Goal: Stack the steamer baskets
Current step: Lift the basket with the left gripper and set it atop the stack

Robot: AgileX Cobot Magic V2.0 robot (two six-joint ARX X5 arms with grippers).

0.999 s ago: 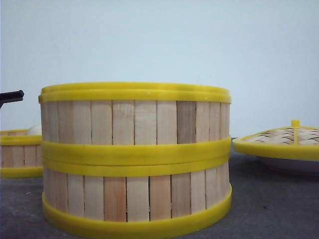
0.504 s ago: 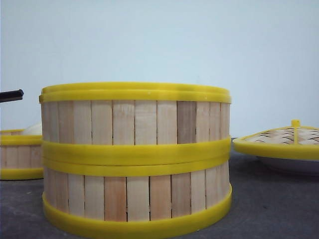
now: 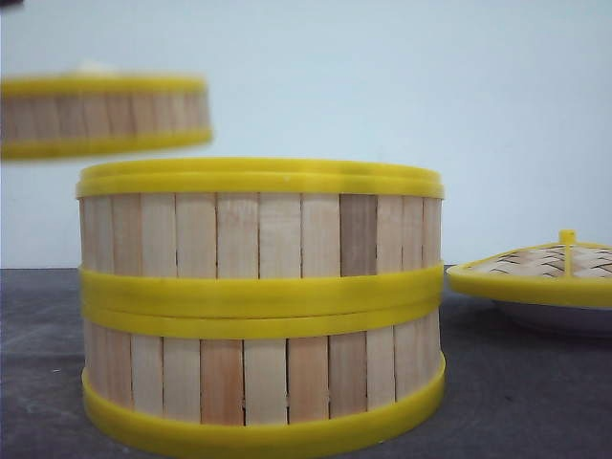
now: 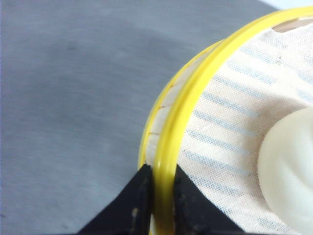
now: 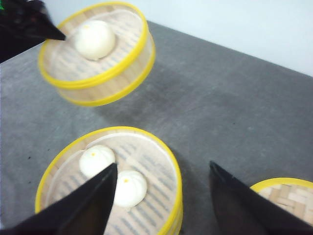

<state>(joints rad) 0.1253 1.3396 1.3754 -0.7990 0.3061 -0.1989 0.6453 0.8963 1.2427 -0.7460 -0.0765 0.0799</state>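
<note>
The robot's left gripper should release the hanging steamer basket squarely on the top yellow rim of the basket stack (image 3: 261, 175).
Two steamer baskets stand stacked (image 3: 260, 306) at the middle of the table, wooden slats between yellow rims; two white buns lie in the top one (image 5: 112, 181). A third steamer basket (image 3: 100, 117) hangs blurred in the air, up and to the left of the stack. My left gripper (image 4: 161, 171) is shut on its yellow rim, one finger inside and one outside. It holds a striped cloth and one white bun (image 4: 288, 166). My right gripper (image 5: 162, 166) hovers open above the stack, nothing between its fingers.
A domed woven lid (image 3: 545, 263) with a yellow rim and knob rests on a white plate (image 3: 559, 317) at the right of the stack. Grey table surface (image 3: 516, 402) stretches around the baskets, with a pale wall behind.
The third basket stood on the table at the far left; now it is lifted above the stack's rim height and shifted right. The stack and lid have not moved.
</note>
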